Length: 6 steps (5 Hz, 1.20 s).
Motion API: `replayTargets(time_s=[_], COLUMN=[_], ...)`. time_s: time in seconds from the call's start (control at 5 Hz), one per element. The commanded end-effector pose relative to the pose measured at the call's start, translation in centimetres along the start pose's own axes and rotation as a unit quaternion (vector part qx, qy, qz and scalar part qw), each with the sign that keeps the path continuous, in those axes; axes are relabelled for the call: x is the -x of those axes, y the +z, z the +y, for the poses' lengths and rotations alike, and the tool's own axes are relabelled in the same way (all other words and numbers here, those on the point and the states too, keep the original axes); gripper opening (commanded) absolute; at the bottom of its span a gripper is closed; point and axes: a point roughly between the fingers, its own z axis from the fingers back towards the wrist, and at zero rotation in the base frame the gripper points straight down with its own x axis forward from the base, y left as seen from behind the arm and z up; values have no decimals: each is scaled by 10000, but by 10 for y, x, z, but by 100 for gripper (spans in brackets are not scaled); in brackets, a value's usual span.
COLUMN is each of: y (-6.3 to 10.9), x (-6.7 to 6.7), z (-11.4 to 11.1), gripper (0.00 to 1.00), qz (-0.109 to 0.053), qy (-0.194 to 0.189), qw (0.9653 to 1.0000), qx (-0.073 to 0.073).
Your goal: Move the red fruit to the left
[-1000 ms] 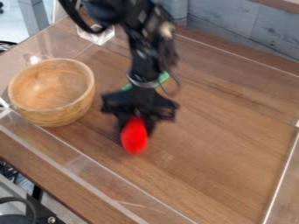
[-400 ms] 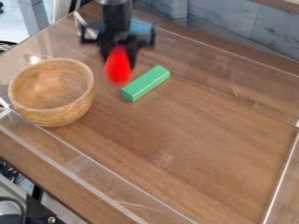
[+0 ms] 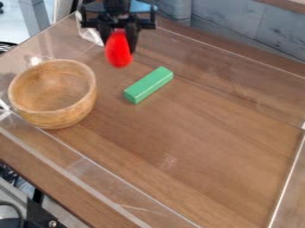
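Note:
The red fruit will be released on the table (image 3: 92,74), against the wooden bowl's side facing the green block.
The red fruit (image 3: 118,52) hangs in the air near the top of the view, above the table's back part. My gripper (image 3: 118,37) points straight down and is shut on the fruit's upper end, which its dark fingers hide. The fruit is to the upper right of the wooden bowl (image 3: 52,91) and up-left of the green block (image 3: 148,85). It touches neither of them.
The wooden bowl stands at the left on the brown wooden table (image 3: 202,151). A green rectangular block lies near the middle. A clear low wall (image 3: 53,40) rims the table on all sides.
The gripper has carried the red fruit up off the table's middle and toward the upper left of the view. The green block, hidden behind the arm before, now shows.

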Motion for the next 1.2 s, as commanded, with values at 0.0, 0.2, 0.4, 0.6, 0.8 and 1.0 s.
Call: replayTargets(time_s=[0.0,0.2,0.4,0.6,0.8,1.0], y=[8,3,13,23,28,25], x=[-19,-21,-23,-26,-31,-35], z=[11,16,16,16,20,27], gripper=[0,0,0,0,0,0], qz=[-258,-239,-263,-282,-271,-236], qy=[109,251,804,1413,1682,1862], qw=[9996,9994,9964,9895,9854,9822], qx=[20,37,58,72,49,-34])
